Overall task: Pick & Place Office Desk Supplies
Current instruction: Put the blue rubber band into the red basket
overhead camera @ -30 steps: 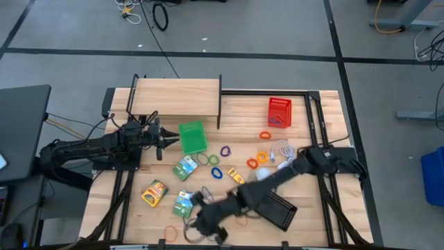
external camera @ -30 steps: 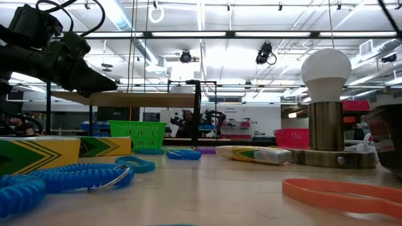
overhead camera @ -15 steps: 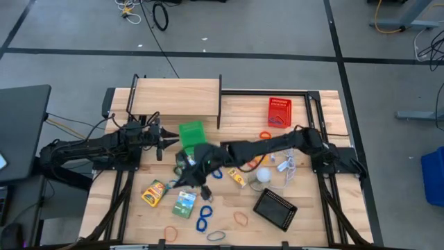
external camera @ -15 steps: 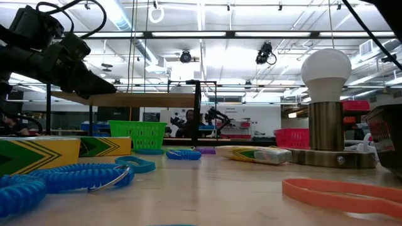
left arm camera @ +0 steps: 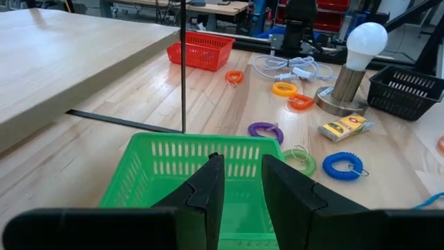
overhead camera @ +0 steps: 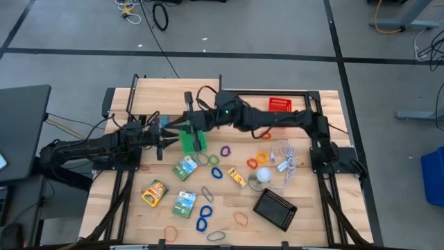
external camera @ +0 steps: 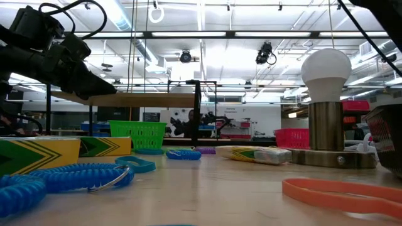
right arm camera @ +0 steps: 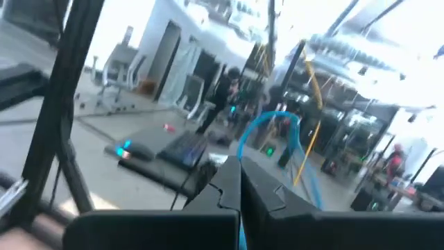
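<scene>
I should release the smooth blue loop, now raised above the green basket, from my right gripper inside the red basket [overhead camera: 277,114] at the table's far edge.
My right gripper [overhead camera: 182,122] is stretched across the table, raised above the far left corner of the green basket [overhead camera: 193,137], and is shut on a smooth, flat blue band [right arm camera: 269,130]. My left gripper [left arm camera: 241,186] waits just left of the green basket, pointing at it, fingers a little apart with nothing between them. Coloured loops lie flat on the table: blue [overhead camera: 204,217], purple [overhead camera: 225,151], orange [overhead camera: 265,135]. Printed packets [overhead camera: 185,167] [overhead camera: 155,192] [overhead camera: 184,203] and a small yellow piece [overhead camera: 236,177] lie flat near the middle and left. My right gripper pinches a strand of the smooth blue band [right arm camera: 240,223] between its two shut fingertips. The fingers point about level toward the table's left side. The band arcs out beyond the tips, lifted clear of the table and the basket.
A raised wooden shelf [overhead camera: 175,96] stands at the far left behind the green basket. A red basket [overhead camera: 279,105] sits at the far right and a black basket [overhead camera: 275,208] at the near right. A bulb-shaped lamp [overhead camera: 262,175] with its white cord [overhead camera: 284,156] stands right of centre.
My right gripper has swung from the table's near edge toward the far left, rising and tipping from pointing down to about level, and now hangs over the green basket. It has stayed shut.
</scene>
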Controlling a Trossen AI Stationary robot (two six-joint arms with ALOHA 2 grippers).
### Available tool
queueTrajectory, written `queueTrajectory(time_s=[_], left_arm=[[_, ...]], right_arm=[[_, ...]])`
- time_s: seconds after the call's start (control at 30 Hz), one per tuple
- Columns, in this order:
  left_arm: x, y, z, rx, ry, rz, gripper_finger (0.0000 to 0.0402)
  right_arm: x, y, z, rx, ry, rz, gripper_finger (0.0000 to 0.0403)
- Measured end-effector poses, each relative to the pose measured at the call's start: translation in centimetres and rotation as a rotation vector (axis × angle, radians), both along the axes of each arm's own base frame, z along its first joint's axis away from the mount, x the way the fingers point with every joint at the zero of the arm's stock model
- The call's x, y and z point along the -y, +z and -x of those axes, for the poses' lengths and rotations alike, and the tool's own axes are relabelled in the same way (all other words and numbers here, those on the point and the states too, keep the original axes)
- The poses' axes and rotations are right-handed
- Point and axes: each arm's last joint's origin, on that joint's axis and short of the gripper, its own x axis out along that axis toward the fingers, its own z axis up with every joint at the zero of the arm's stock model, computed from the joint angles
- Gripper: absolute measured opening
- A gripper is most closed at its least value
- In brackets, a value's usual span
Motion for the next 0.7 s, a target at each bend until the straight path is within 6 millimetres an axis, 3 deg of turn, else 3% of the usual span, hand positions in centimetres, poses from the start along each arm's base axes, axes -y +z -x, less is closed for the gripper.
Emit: queueTrajectory(time_s=[0.23, 0.37, 0.7], left_arm=[[-0.1, 0.0, 0.0, -0.005, 0.020, -0.004, 0.0104], [-0.1, 0.0, 0.0, -0.006, 0.024, -0.003, 0.0104], [-0.1, 0.0, 0.0, -0.002, 0.028, 0.013, 0.0104]], right_arm=[[1.7, 0.1, 1.4, -0.114, -0.060, 0.066, 0.0000], [3.2, -0.6, 4.4, -0.139, -0.184, 0.069, 0.0000], [5.3, -5.1, 20.4, -0.075, -0.471, -0.065, 0.0000]])
